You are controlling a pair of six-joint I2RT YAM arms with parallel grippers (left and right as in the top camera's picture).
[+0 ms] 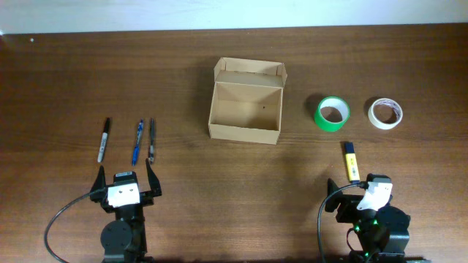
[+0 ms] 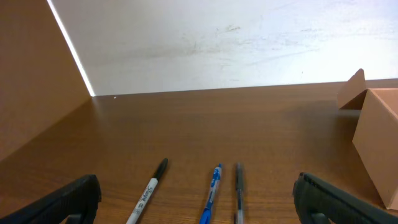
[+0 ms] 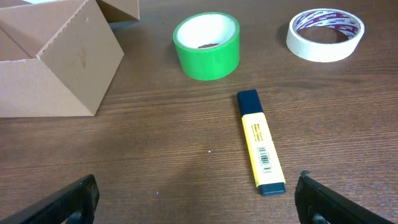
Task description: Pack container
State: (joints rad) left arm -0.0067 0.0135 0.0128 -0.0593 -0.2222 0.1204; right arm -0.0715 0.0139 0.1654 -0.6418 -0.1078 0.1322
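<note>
Next, my right gripper needs to grab the side of the green tape roll (image 1: 346,113) (image 3: 234,42) that is closest to the white tape roll.
The container (image 1: 245,131), a plain tan cardboard box with its flap lid open at the back, stands in the middle of the table; it also shows in the right wrist view (image 3: 56,74) and the left wrist view (image 2: 379,140). A white-and-black marker (image 1: 104,139), a blue pen (image 1: 137,142) and a dark pen (image 1: 152,140) lie in front of my open left gripper (image 1: 124,177). A yellow highlighter (image 1: 351,161) lies just ahead of my open right gripper (image 1: 362,193). A green tape roll (image 1: 332,113) and a white tape roll (image 1: 385,113) lie right of the box. Both grippers are empty.
The wooden table (image 1: 58,73) ends at a white wall (image 1: 219,11) along the back. Black cables loop beside both arm bases at the front edge.
</note>
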